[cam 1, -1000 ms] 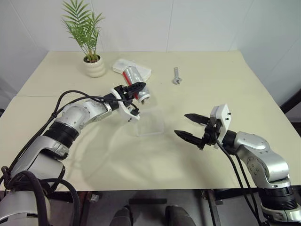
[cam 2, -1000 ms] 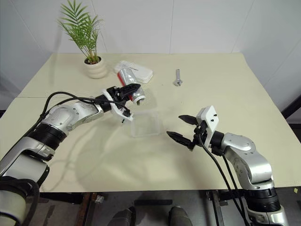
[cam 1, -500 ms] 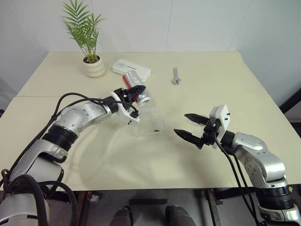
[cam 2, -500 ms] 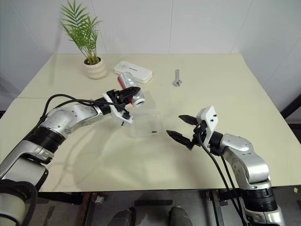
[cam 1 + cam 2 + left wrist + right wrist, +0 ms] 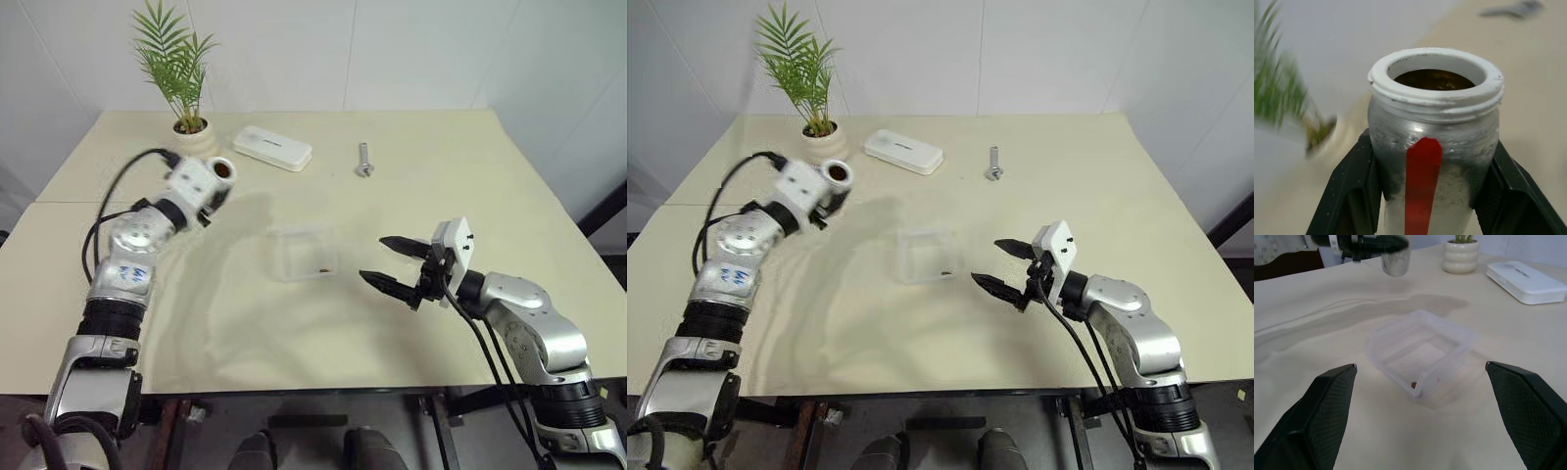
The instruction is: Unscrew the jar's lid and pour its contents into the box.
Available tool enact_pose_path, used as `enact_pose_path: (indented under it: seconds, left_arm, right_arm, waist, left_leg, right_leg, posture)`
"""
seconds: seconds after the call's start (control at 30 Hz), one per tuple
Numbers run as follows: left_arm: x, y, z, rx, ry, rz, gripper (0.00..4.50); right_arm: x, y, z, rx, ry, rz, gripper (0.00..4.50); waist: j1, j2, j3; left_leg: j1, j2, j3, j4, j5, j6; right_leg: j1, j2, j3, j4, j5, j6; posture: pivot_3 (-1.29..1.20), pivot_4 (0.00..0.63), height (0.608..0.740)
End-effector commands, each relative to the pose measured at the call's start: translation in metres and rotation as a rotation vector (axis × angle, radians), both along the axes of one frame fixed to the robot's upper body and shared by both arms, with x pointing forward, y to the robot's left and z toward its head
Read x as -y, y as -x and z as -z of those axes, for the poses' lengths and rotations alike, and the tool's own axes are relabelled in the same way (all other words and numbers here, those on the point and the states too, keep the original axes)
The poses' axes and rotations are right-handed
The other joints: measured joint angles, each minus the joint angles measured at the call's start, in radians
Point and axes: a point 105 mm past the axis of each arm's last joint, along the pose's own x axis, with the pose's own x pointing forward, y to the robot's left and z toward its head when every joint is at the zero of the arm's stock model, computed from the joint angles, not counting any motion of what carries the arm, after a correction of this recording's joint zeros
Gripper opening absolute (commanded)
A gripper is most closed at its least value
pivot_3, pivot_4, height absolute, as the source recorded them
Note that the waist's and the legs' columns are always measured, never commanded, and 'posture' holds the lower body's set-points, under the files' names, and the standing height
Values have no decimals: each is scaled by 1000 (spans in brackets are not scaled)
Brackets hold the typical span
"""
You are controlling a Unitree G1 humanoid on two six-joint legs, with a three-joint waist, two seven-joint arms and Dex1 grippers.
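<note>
The robot's left gripper needs to release the jar on the bare table level with the box [image 5: 118, 262], on the plant's side.
My left gripper [image 5: 1430, 145] is shut on the jar [image 5: 1432, 98], a greyish cylinder with a red stripe and an open white-rimmed mouth. It holds the jar above the table's left part, near the plant pot, well left of the box. The box [image 5: 285, 257], clear and low, sits at mid-table with the contents, a tiny dark piece [image 5: 320, 267], lying in its near right corner. My right gripper [image 5: 372, 258] hovers open just right of the box, fingers pointing at it, nothing between them. The lid is out of view.
A white ribbed plant pot [image 5: 196, 137] stands at the back left, with a flat white oblong case [image 5: 272, 148] beside it and a silver adjustable wrench [image 5: 364, 160] further right. The table's near edge runs just below both arms.
My left arm has swung left from above the box, rolling the jar from tipped to mouth-up. The dark piece now lies in the box. The right gripper has kept still.
</note>
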Motion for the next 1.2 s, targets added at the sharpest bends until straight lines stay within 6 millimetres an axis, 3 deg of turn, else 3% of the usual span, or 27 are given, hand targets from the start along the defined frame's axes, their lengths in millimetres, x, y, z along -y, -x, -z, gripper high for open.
enact_pose_path:
  seconds: [0.03,0.23,0.5,0.73,0.83,1.0,1.2]
  left_arm:
    - [-44,9,-2,-17,318,-118,1986]
    - [-101,29,26,5,570,-294,1986]
    - [-135,51,70,-57,581,-406,1986]
    - [-144,60,84,-77,585,-449,1986]
    - [-143,61,86,-87,611,-437,2963]
    - [-137,64,83,-91,575,-396,4476]
    - [-130,76,83,-117,500,-375,4476]
  right_arm:
    - [0,-2,-11,63,23,-25,4447]
    - [-2,-6,-13,86,45,-50,4447]
    - [-5,-16,-23,163,27,-71,4447]
    - [-17,-8,-41,226,-46,-158,4447]
    - [-25,5,-51,255,-52,-243,4500]
    - [-30,16,-52,280,13,-318,4500]
    - [-27,17,-54,285,45,-329,4500]
  waist:
    - [0,0,0]
    - [5,-1,-1]
    - [6,-2,-1]
    - [3,-2,-1]
    - [1,-2,-1]
    - [6,-3,-1]
    - [7,-3,-1]
  left_leg:
    - [1,0,0,0,0,0]
    - [1,0,-1,0,0,0]
    - [1,0,0,0,0,-1]
    - [2,0,0,-1,0,-1]
    - [2,0,0,-1,0,-1]
    - [2,1,0,-1,0,-1]
    - [2,1,0,-1,0,-1]
  right_leg:
    - [1,0,0,0,0,0]
    - [1,0,0,0,0,0]
    - [1,0,0,-1,1,-1]
    - [2,0,0,-1,1,-1]
    - [2,0,0,-1,1,-1]
    - [1,0,-1,-2,1,-1]
    - [2,-1,-1,-3,1,-1]
  posture:
    - [0,150,740]
    - [0,150,740]
    - [0,150,740]
    - [0,150,740]
    - [0,150,740]
    - [0,150,740]
    - [0,150,740]
